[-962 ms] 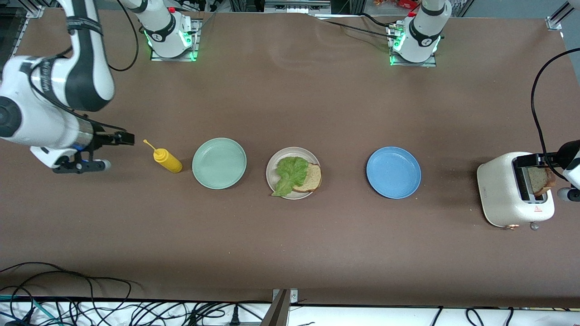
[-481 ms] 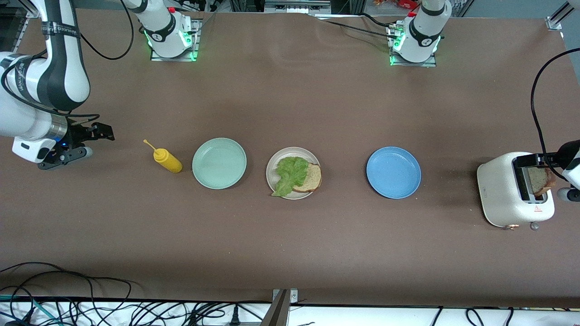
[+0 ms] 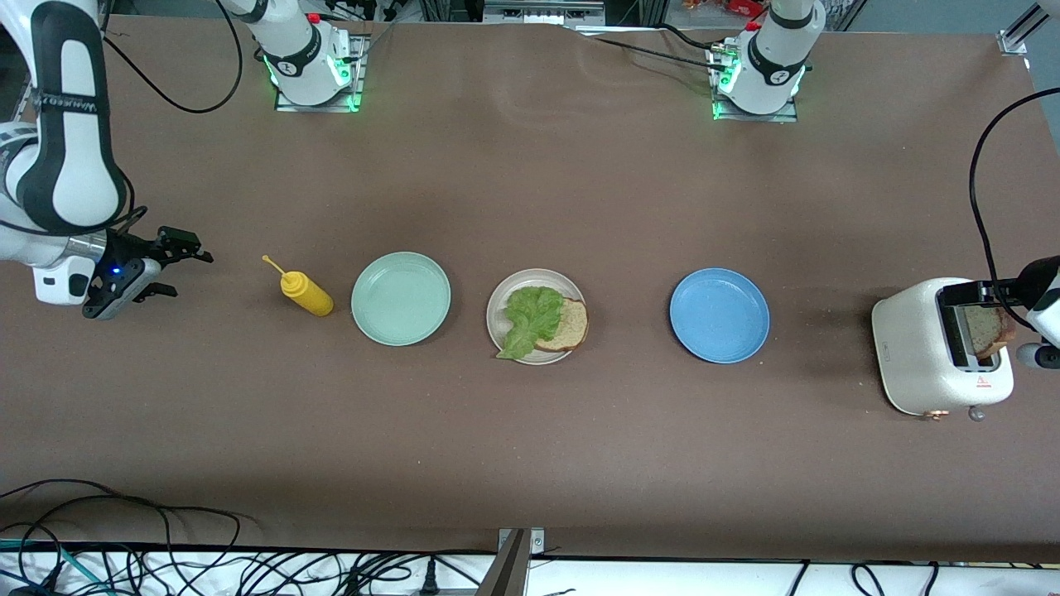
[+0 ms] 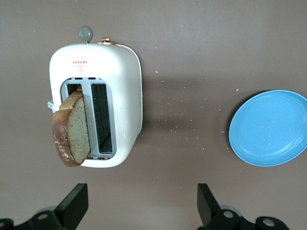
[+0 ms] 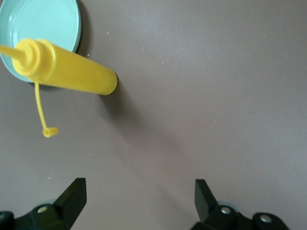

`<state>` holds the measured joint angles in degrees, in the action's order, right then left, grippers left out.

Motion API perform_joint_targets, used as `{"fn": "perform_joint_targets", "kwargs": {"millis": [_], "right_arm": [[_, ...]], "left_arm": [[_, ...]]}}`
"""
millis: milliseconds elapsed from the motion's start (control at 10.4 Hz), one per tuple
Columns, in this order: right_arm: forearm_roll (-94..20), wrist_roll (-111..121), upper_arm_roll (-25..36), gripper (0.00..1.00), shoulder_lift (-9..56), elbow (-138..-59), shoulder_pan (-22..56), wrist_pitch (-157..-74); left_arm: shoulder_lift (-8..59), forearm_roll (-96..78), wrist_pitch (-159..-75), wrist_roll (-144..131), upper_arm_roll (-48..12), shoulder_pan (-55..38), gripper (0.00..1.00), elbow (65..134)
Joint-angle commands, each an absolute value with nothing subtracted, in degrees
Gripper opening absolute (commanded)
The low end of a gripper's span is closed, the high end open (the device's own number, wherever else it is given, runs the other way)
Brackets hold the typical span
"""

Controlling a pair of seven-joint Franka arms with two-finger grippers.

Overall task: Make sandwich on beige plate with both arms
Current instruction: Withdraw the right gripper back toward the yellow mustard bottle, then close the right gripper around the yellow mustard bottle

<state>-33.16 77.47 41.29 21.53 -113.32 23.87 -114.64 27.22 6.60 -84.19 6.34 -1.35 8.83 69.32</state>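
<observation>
My right gripper needs to go to the yellow squeeze bottle next and close around the bottle's body (image 3: 309, 295) (image 5: 79, 72), just under its cap.
The beige plate (image 3: 498, 303) lies mid-table with a tan bread slice (image 3: 570, 325) on it and a ruffled green lettuce leaf (image 3: 530, 319) partly covering the slice and hanging over the rim. A second bread slice (image 3: 990, 331) (image 4: 72, 128) stands tilted out of a slot of the white toaster (image 3: 911, 348) (image 4: 120, 96). My left gripper (image 3: 990, 291) (image 4: 142, 203) hovers by the toaster, open and holding nothing. My right gripper (image 3: 184, 266) (image 5: 139, 199) is open and empty over bare table, apart from the yellow squeeze bottle (image 3: 306, 294) (image 5: 67, 72).
A mint-green plate (image 3: 401, 298) (image 5: 43, 19) lies between the bottle and the beige plate. A blue plate (image 3: 719, 314) (image 4: 271, 127) lies between the beige plate and the toaster. Cables run along the table edge nearest the front camera.
My right arm has swung back toward its end of the table, drawing its gripper away from the yellow bottle. The left arm and the food have stayed still.
</observation>
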Motion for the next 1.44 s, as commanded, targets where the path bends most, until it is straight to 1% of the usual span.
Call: {"fn": "perform_joint_targets", "kwargs": {"millis": [0, 96, 385, 481, 577, 769, 866, 962, 1250, 1346], "right_arm": [[-42.23, 95.63, 40.96, 1.00, 25.38, -113.12, 21.71, -113.30], [-47.76, 102.24, 40.96, 1.00, 27.75, -112.68, 20.84, -109.72], [-59.11, 125.08, 40.87, 1.00, 33.73, -111.89, 18.99, -101.37], [-63.07, 129.16, 40.87, 1.00, 35.58, -111.10, 17.68, -96.64], [-64.15, 132.77, 40.78, 1.00, 37.77, -109.35, 16.36, -93.46], [-67.57, 140.95, 39.91, 1.00, 40.42, -108.55, 14.87, -90.55], [-68.46, 142.54, 38.08, 1.00, 40.95, -108.54, 13.64, -88.87], [-70.64, 146.21, 34.92, 1.00, 41.13, -108.72, 11.10, -88.60], [-73.11, 148.71, 22.63, 1.00, 41.66, -108.72, 0.21, -87.63], [-74.34, 148.97, 18.59, 1.00, 42.10, -108.72, -1.91, -87.63]], "left_arm": [[26.81, 8.09, -84.29, 6.86, -1.49, 8.70, 1.00, 69.43], [26.81, 8.17, -84.29, 6.86, -1.49, 8.70, 1.00, 69.35], [26.81, 8.09, -84.29, 6.86, -1.49, 8.61, 1.00, 69.35], [26.81, 8.17, -84.29, 6.86, -1.49, 8.61, 1.00, 69.35], [26.81, 8.17, -84.29, 6.86, -1.49, 8.61, 1.00, 69.35], [26.81, 8.09, -84.29, 6.86, -1.49, 8.61, 1.00, 69.35], [26.81, 8.17, -84.29, 6.86, -1.49, 8.61, 1.00, 69.35], [26.81, 8.17, -84.29, 6.86, -1.49, 8.61, 1.00, 69.35], [26.89, 8.09, -84.29, 6.85, -1.49, 8.61, 1.00, 69.35], [26.98, 8.09, -84.29, 6.86, -1.49, 8.61, 1.00, 69.35]]}}
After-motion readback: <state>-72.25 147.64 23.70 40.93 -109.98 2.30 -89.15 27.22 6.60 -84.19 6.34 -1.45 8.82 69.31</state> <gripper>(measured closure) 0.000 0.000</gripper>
